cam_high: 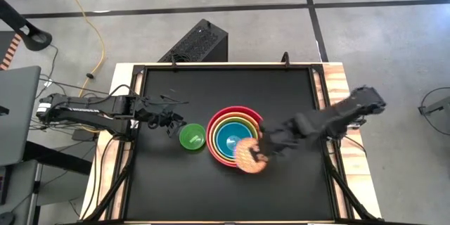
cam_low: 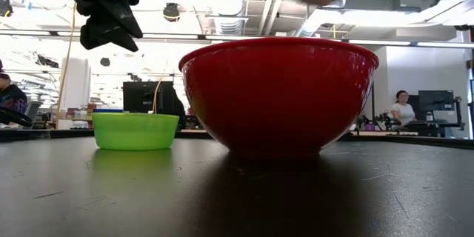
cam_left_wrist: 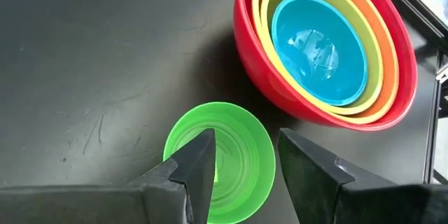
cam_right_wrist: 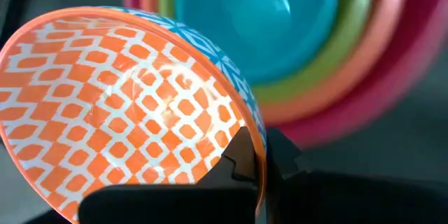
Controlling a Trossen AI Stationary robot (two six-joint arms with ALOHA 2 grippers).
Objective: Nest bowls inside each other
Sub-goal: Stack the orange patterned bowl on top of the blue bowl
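Observation:
Next, my right gripper sets the patterned bowl down inside the teal bowl [cam_high: 232,138] [cam_right_wrist: 256,17] that sits in the middle of the stack.
A red bowl [cam_high: 234,137] stands on the black table with orange, olive green and teal bowls nested inside it [cam_left_wrist: 322,42]. A small bright green bowl [cam_high: 192,138] rests on its base just to the left of it. My right gripper [cam_high: 259,153] hangs over the stack's near right rim, shut on a bowl [cam_high: 249,156] that is patterned orange and white inside and blue outside. My left gripper [cam_left_wrist: 246,164] hovers open above the small green bowl [cam_left_wrist: 238,140], touching nothing. My right gripper pinches the patterned bowl's rim [cam_right_wrist: 257,147], with one finger inside the bowl and one outside against the blue wall. The fingers slant down from the table's right. The bowl hangs tilted and clear of the table, its opening turned away from the stack.
The table has a raised frame [cam_high: 320,91] around its black top. A black box [cam_high: 197,42] and cables lie beyond the far edge. In the low view the red bowl [cam_low: 278,96] fills the middle and people sit in the room behind.

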